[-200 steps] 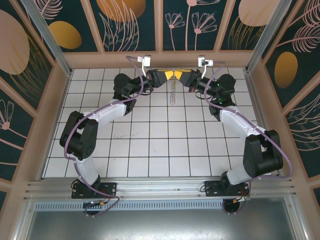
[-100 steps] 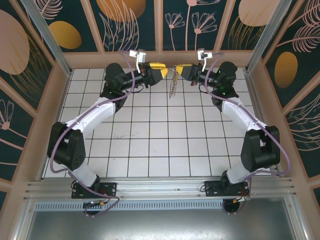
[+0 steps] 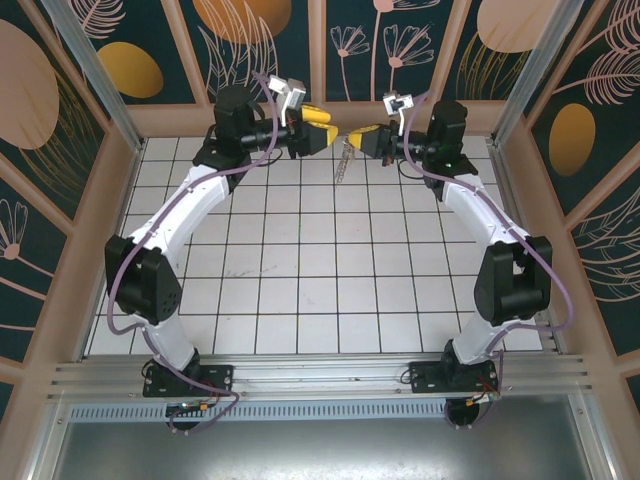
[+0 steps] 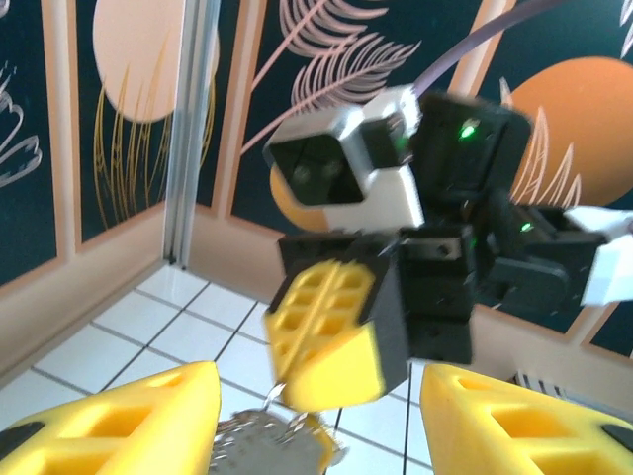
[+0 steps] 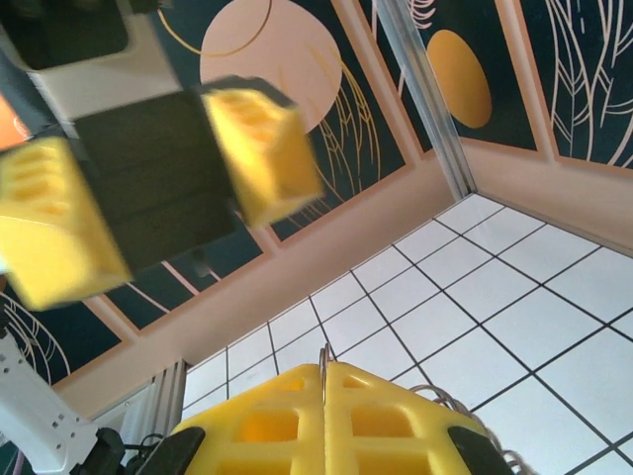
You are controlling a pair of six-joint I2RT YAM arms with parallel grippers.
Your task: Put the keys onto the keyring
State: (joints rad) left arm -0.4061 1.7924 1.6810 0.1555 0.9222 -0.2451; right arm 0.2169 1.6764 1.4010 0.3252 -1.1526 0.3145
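Observation:
Only a tip of the keyring's wire shows past the fingers of my right gripper. Next, my left gripper pinches that tip (image 4: 273,395) before my right gripper backs away.
My right gripper (image 3: 357,136) is raised near the back wall and shut on the keyring (image 3: 344,162), a long, thin grey metal coil hanging below its yellow fingertips. In the right wrist view the ring's wire (image 5: 323,358) shows pinched in the seam of the gripper (image 5: 324,381). My left gripper (image 3: 328,127) faces it from the left, open, a small gap away. In the left wrist view its gripper (image 4: 316,411) has its fingers spread on either side of the right gripper's shut fingertips (image 4: 336,332). The keyring (image 4: 259,447) dangles there with a small brass-yellow key (image 4: 318,441).
The white tiled floor (image 3: 300,270) lies well below both grippers. The beige back wall ledge (image 3: 320,118) runs just behind them, and a metal corner post (image 4: 190,129) stands at the left. The arm bases sit at the near edge.
The left gripper has opened, let go and drawn back to the left. Both arms have moved toward the back wall. The right gripper has kept the keyring.

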